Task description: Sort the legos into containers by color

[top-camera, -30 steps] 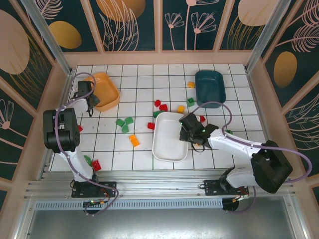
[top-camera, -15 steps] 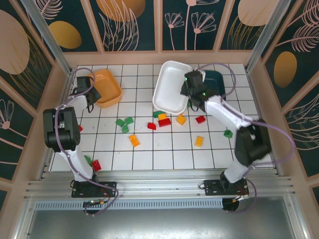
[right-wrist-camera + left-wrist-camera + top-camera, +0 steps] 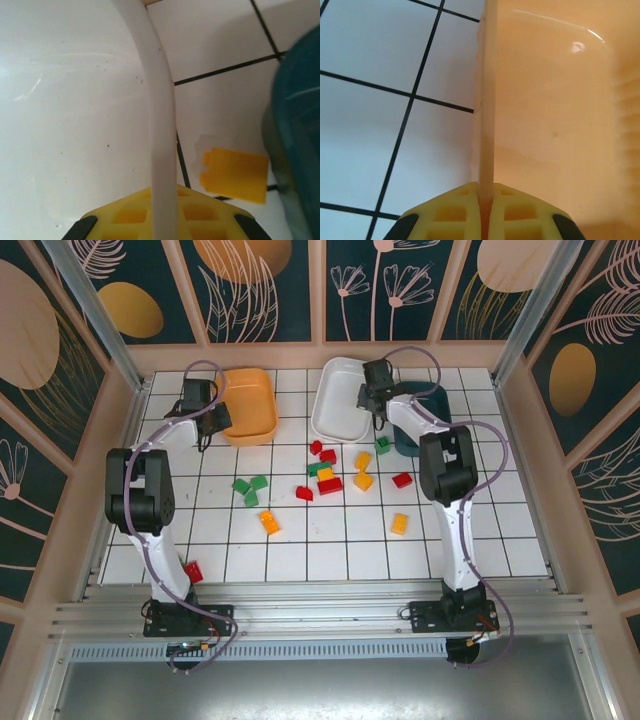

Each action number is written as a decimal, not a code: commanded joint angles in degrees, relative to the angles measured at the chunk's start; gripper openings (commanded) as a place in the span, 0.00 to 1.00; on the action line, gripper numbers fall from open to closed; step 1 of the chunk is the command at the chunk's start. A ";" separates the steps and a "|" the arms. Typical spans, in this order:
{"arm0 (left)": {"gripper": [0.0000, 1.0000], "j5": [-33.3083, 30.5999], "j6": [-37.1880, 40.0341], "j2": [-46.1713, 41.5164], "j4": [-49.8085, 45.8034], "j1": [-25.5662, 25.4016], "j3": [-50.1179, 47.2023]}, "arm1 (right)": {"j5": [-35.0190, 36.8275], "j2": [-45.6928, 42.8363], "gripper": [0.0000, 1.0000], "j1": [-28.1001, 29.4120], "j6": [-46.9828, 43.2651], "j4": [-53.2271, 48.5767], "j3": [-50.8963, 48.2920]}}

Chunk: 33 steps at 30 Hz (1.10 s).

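Observation:
Next, I let go of the white tray with my right gripper on the white tiles [image 3: 297,421] beside the orange tray.
My left gripper [image 3: 213,418] [image 3: 486,192] is shut on the left rim of the orange tray [image 3: 250,405] [image 3: 555,110] at the back left. The right gripper [image 3: 371,400] [image 3: 165,192] is shut on the right rim of the white tray [image 3: 342,412] [image 3: 75,100] at the back centre. Both trays look empty. Partly behind the right arm sits the dark teal tray [image 3: 437,405] [image 3: 300,125]. A yellow brick [image 3: 235,175] lies between the white and teal trays. Red, green and yellow legos [image 3: 326,478] are scattered mid-table.
Green bricks [image 3: 250,488] and an orange brick [image 3: 268,522] lie left of centre. A yellow brick [image 3: 399,523] and a red one [image 3: 402,480] lie to the right. A red brick [image 3: 193,571] sits by the left arm's base. Wooden walls ring the tiled table [image 3: 480,540].
The right gripper carried the white tray from the table's middle up and to the back, beside the teal tray. The left gripper moved the orange tray rightward along the back.

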 commanded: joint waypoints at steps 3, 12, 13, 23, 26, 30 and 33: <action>0.00 -0.64 9.29 1.68 -3.54 0.46 3.86 | -5.59 3.10 0.00 1.72 -2.55 -3.77 5.74; 0.00 -1.05 16.11 1.50 -2.83 0.48 2.31 | -8.64 9.82 0.00 5.61 -2.92 -11.19 13.73; 0.00 -0.95 16.01 1.59 -2.84 0.47 2.35 | -8.76 9.80 0.00 5.85 -2.55 -11.26 13.28; 0.00 -2.58 17.22 1.53 -1.59 0.48 0.16 | -10.10 13.63 0.00 8.49 -0.80 -17.60 20.05; 0.00 -2.44 17.54 1.81 -2.07 0.46 0.20 | -8.69 13.96 0.00 8.30 1.79 -18.71 21.00; 0.02 -2.14 17.89 1.41 -2.80 0.46 0.71 | -11.71 14.04 0.01 7.71 3.56 -16.70 20.47; 0.11 -1.88 17.62 1.94 -4.23 0.48 1.72 | -13.68 14.44 0.06 7.72 4.17 -15.76 20.89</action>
